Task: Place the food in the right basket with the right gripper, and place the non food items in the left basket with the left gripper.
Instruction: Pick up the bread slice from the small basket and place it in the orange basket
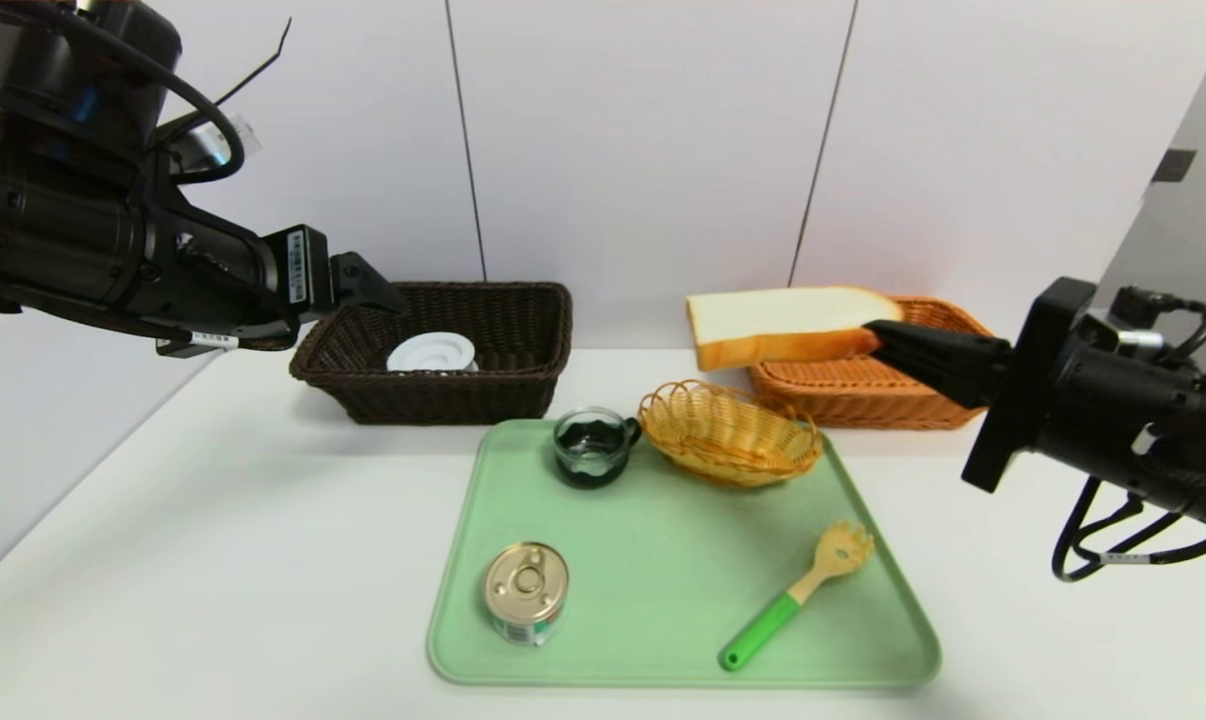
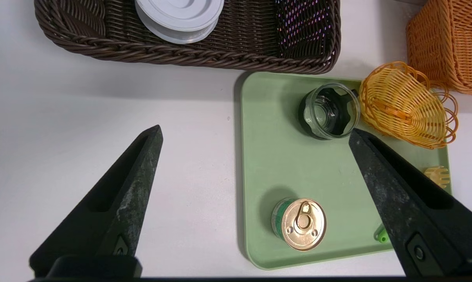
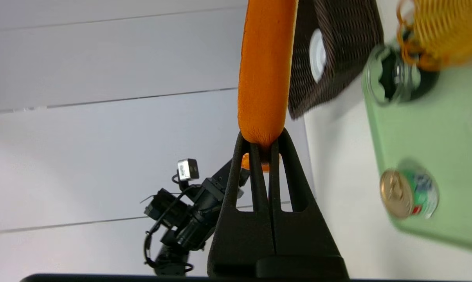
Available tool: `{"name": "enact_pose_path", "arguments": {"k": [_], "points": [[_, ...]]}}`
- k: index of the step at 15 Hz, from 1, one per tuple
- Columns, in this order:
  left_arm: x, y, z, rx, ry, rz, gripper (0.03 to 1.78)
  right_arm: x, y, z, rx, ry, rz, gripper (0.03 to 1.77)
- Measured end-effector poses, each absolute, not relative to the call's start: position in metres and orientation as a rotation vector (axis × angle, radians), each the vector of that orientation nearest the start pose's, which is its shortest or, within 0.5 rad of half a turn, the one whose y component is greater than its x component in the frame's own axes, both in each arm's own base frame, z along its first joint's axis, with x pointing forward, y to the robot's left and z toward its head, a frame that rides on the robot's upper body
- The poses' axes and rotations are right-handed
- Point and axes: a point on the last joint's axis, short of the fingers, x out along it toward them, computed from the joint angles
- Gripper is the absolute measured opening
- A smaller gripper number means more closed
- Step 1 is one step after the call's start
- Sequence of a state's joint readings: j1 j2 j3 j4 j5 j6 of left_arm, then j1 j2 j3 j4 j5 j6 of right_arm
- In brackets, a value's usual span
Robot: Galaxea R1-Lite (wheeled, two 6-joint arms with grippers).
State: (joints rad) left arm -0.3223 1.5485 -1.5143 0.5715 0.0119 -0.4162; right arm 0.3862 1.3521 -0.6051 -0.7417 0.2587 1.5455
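Next, my right gripper releases the bread slice inside the orange basket [image 1: 902, 364], just behind the basket's front rim.
My right gripper [image 1: 878, 338] is shut on the crust edge of the bread slice [image 1: 778, 322], held in the air in front of the orange right basket [image 1: 863, 395]; the crust [image 3: 264, 70] sticks out from its fingertips. The left gripper [image 1: 378, 290] hangs open and empty over the white table in front of the dark brown left basket [image 1: 508, 390], in which the white reel [image 1: 431, 353] lies. On the green tray [image 1: 663, 600] stand the tin can [image 1: 526, 590], the glass cup [image 1: 591, 447] and the pasta spoon [image 1: 798, 592].
A small yellow oval wicker basket [image 1: 728, 432] sits tilted on the tray's far right corner, next to the cup and in front of the orange basket. White table surface [image 1: 213, 560] spreads to the tray's left. A white panelled wall closes the back.
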Motion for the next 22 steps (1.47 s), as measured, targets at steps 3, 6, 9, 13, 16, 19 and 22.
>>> {"name": "enact_pose_path", "arguments": {"k": [3, 6, 9, 13, 16, 19, 22], "points": [[0.242, -0.081, 0.311, -0.299, 0.651, -0.173, 1.69, 0.205, 0.060, 0.246, 1.442, 0.340, 0.467, 0.05], [0.241, -0.081, 0.312, -0.300, 0.648, -0.173, 1.69, 0.229, 0.034, 0.250, 1.450, 0.243, 0.361, 0.05], [0.239, -0.080, 0.313, -0.301, 0.643, -0.176, 1.69, 0.257, 0.019, 0.239, 1.420, 0.246, 0.248, 0.05], [0.236, -0.079, 0.315, -0.302, 0.637, -0.179, 1.69, 0.293, 0.005, 0.213, 1.390, 0.302, 0.113, 0.05], [0.234, -0.078, 0.315, -0.302, 0.636, -0.180, 1.69, 0.314, -0.004, 0.202, 1.398, 0.328, 0.020, 0.05], [0.232, -0.078, 0.314, -0.301, 0.639, -0.179, 1.69, 0.329, -0.006, 0.193, 1.402, 0.362, -0.025, 0.05], [0.230, -0.077, 0.314, -0.301, 0.638, -0.179, 1.69, 0.339, -0.008, 0.189, 1.402, 0.384, -0.071, 0.05]]}}
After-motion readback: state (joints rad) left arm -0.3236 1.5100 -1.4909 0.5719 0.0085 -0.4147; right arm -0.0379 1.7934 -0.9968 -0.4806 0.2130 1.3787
